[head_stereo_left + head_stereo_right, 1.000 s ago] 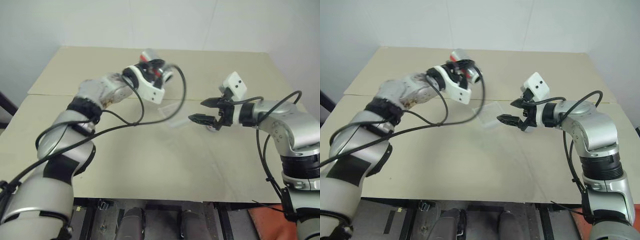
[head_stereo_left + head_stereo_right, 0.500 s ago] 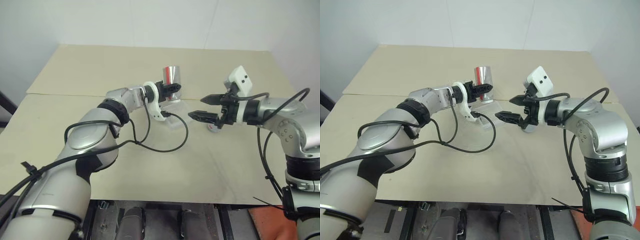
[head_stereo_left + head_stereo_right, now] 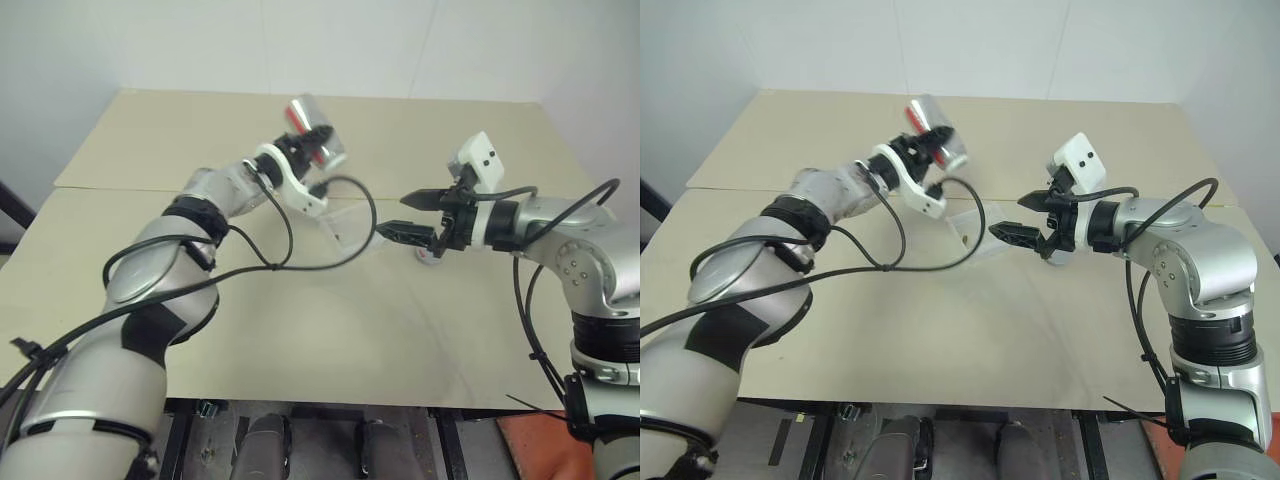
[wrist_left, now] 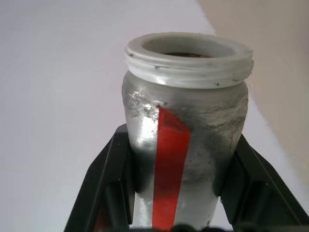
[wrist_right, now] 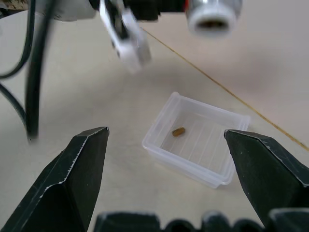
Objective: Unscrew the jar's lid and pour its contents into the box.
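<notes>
I need to use my left gripper to set the silvery jar upright on the table [image 3: 279, 233] next to the clear box, just in front of the seam. The jar is tilted in the air above the box.
My left gripper [image 3: 312, 148] is shut on the silvery jar [image 3: 314, 128], which has a red stripe. It holds the jar tilted in the air, above the box and to its left. The jar [image 4: 183, 125] has no cap; its white threaded mouth [image 5: 212, 17] faces my right gripper. The clear box [image 5: 212, 164] sits on the table with one small brown bit [image 5: 178, 131] inside. My right gripper [image 3: 395, 218] hovers open just right of the box [image 3: 350, 222], holding nothing. A small round grey piece [image 3: 428, 256], seemingly the lid, lies on the table under it.
The beige table [image 3: 300, 330] has a seam line running across it behind the box. A black cable [image 3: 300, 262] from my left arm loops over the table in front of the box. A white wall stands behind the table.
Half a second ago the jar was upside down close over the box. It is now farther left and higher, tilted with its mouth towards my right gripper. My right gripper has kept still.
</notes>
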